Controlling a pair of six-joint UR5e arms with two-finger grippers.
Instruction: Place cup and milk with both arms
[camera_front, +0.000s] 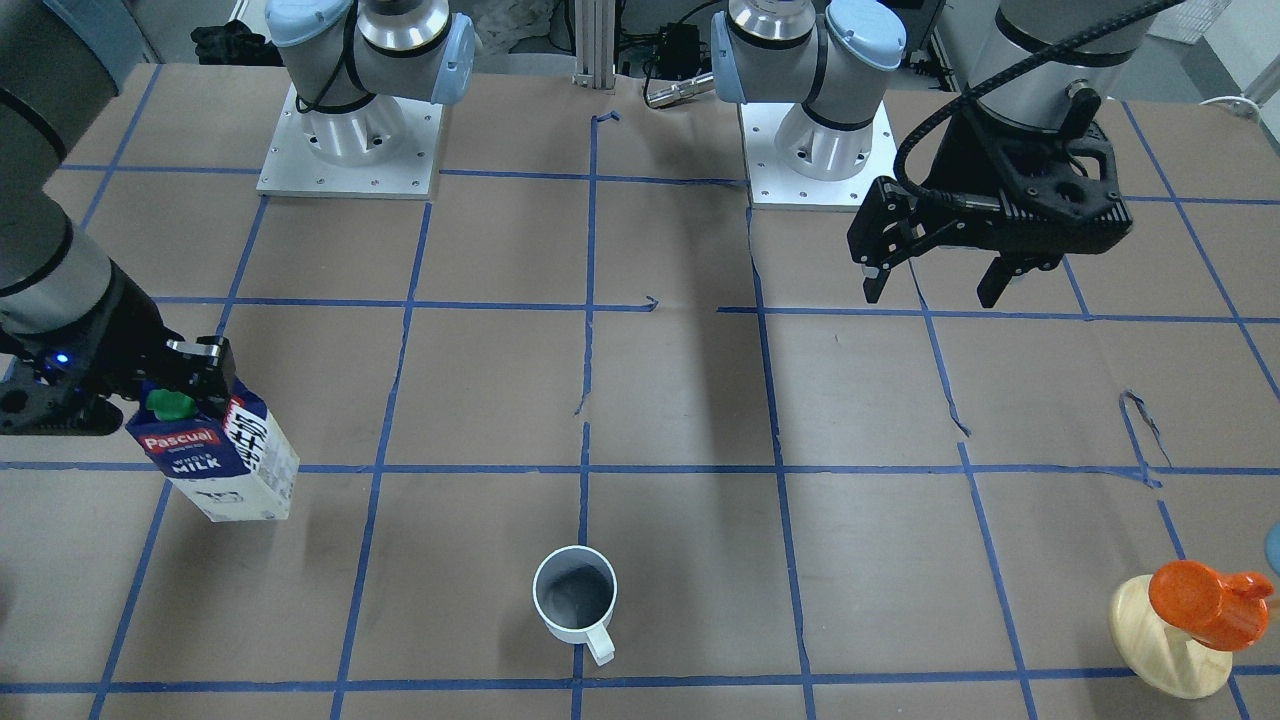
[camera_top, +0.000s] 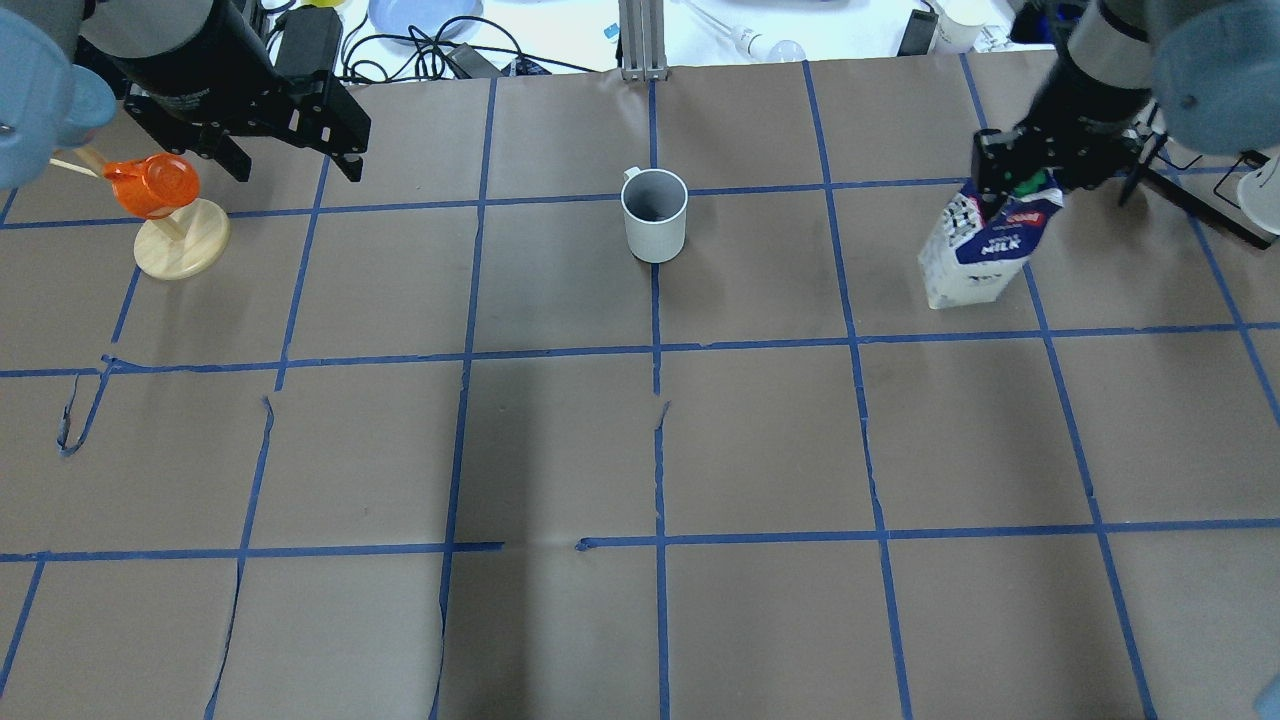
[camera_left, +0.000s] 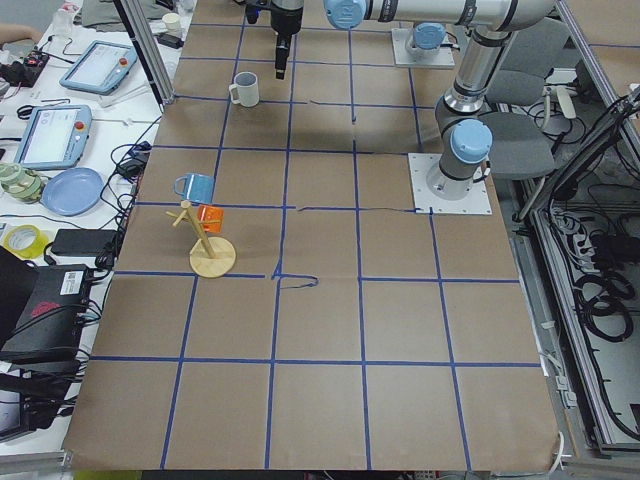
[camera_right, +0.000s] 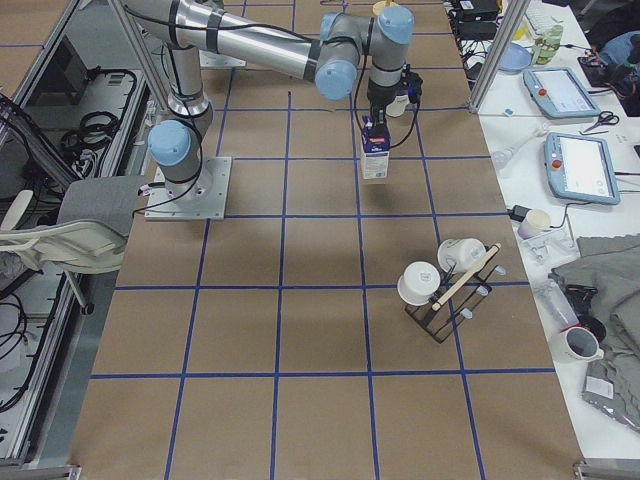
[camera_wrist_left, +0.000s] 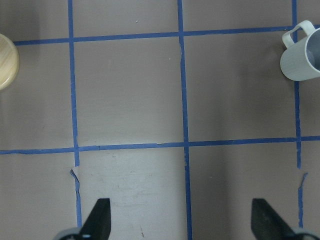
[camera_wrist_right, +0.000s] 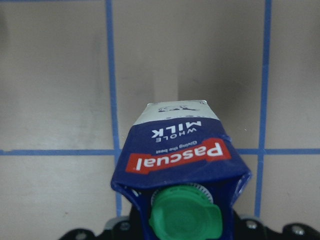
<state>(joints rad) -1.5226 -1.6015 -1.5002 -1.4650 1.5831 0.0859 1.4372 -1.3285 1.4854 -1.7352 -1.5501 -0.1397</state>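
Observation:
Next, I set the milk carton close beside the white cup (camera_front: 489, 611), on the cup's side toward my right gripper.
The white cup (camera_front: 573, 595) with its dark grey inside stands upright on the brown table, mid-width on the side far from the robot; it also shows in the overhead view (camera_top: 655, 212) and at the left wrist view's upper right (camera_wrist_left: 302, 56). My right gripper (camera_front: 190, 385) is shut on the gabled top of the blue and white milk carton (camera_front: 215, 455), which hangs tilted, its base close to the table (camera_top: 985, 250) (camera_wrist_right: 180, 150). My left gripper (camera_front: 931, 297) is open and empty, above bare table, well to the cup's side (camera_top: 297, 172) (camera_wrist_left: 181, 212).
An orange cup on a pale wooden stand (camera_front: 1190, 620) stands near the left gripper's side (camera_top: 165, 215). A blue cup (camera_left: 193, 186) hangs on the same stand. A black rack with white mugs (camera_right: 440, 285) stands at the right end. The arm bases (camera_front: 350, 130) are at the robot's edge.

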